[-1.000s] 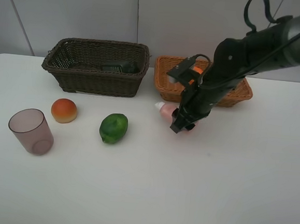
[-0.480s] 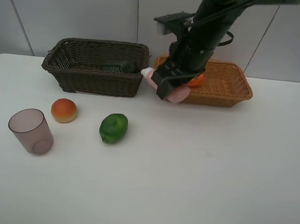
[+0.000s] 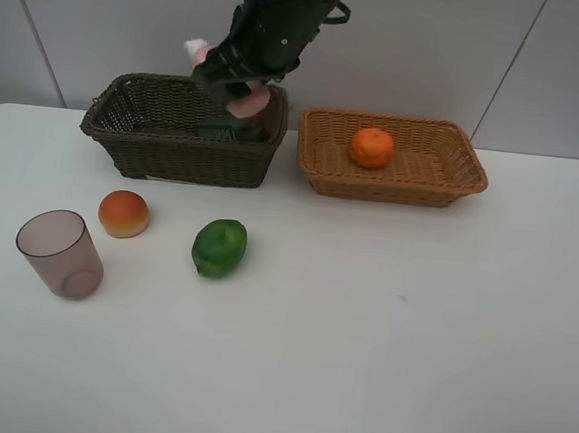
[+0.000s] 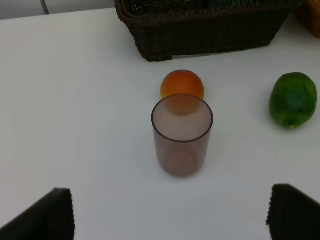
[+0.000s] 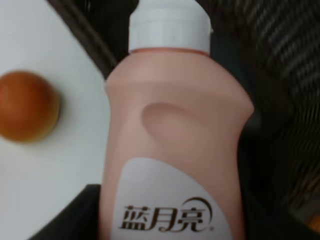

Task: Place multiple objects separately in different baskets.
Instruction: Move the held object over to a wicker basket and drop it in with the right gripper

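I will use my right gripper to set the pink white-capped bottle, now hanging tilted above that basket, down inside the dark brown basket [image 3: 177,127], next to the black bottle.
My right gripper [image 3: 246,81] reaches across to the left and is shut on the pink white-capped bottle [image 3: 246,103], which hangs tilted above the dark brown basket [image 3: 175,143]. In the right wrist view the bottle [image 5: 175,140] fills the frame over the dark weave [image 5: 285,75]. A black bottle [image 3: 222,129] lies inside that basket. The orange [image 3: 372,148] sits in the tan basket [image 3: 392,192]. The red-orange fruit [image 3: 123,212], lime [image 3: 219,247] and purplish cup [image 3: 61,253] stand on the table. My left gripper [image 4: 170,220] is open, a short way back from the cup [image 4: 182,135].
The white table [image 3: 411,326] carries both baskets side by side along its back edge, against a grey wall. In the left wrist view the red-orange fruit [image 4: 182,84] sits right behind the cup, with the lime [image 4: 293,99] off to one side.
My right gripper lifted the pink bottle off the table in front of the tan basket and carried it up and left to above the dark brown basket.
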`<move>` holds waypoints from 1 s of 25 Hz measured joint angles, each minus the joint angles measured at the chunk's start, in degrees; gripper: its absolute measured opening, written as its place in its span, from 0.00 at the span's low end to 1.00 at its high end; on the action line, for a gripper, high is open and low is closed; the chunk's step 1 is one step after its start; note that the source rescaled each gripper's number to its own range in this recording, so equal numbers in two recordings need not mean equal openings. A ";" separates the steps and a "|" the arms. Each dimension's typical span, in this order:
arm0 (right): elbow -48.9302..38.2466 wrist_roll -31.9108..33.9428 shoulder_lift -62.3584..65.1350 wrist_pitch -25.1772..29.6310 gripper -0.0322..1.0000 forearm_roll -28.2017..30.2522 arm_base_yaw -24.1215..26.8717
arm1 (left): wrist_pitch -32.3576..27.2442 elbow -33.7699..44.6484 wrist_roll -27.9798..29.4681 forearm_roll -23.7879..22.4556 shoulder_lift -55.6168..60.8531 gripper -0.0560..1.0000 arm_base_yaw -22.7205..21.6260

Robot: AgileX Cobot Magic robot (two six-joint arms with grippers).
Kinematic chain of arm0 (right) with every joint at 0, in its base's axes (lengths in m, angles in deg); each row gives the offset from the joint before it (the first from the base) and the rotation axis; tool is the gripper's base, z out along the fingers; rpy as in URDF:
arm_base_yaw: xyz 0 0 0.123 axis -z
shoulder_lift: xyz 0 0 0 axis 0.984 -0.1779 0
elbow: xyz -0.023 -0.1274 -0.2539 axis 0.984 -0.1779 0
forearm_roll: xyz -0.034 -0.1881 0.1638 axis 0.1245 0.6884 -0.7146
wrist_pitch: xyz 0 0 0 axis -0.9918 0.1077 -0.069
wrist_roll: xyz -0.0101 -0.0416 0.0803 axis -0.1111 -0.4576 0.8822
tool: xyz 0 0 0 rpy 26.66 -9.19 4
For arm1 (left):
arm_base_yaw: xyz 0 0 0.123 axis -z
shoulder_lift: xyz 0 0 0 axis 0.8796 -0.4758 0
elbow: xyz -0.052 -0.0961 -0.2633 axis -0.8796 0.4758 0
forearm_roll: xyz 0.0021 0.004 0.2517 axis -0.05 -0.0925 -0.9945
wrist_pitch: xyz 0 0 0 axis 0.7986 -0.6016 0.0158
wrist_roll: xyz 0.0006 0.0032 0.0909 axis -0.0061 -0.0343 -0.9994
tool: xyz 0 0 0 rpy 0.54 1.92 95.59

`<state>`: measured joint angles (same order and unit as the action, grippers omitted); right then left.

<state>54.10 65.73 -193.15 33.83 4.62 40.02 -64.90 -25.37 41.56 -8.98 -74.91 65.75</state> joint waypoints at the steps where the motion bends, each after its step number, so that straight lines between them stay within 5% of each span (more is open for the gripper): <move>1: 0.43 0.00 -0.81 -2.92 0.30 0.00 -0.02 | 0.00 0.00 0.00 0.00 0.00 1.00 0.00; 10: 0.62 0.00 -7.75 -28.01 0.30 -3.26 -0.02 | 0.00 0.00 0.00 0.00 0.00 1.00 0.00; 25: 0.62 0.00 -16.21 -45.02 0.30 -7.70 -0.02 | 0.00 0.02 0.00 0.00 0.00 1.00 0.00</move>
<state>54.72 65.73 -209.36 -11.19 -3.07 40.00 -64.90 -25.35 41.56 -8.98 -74.91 65.75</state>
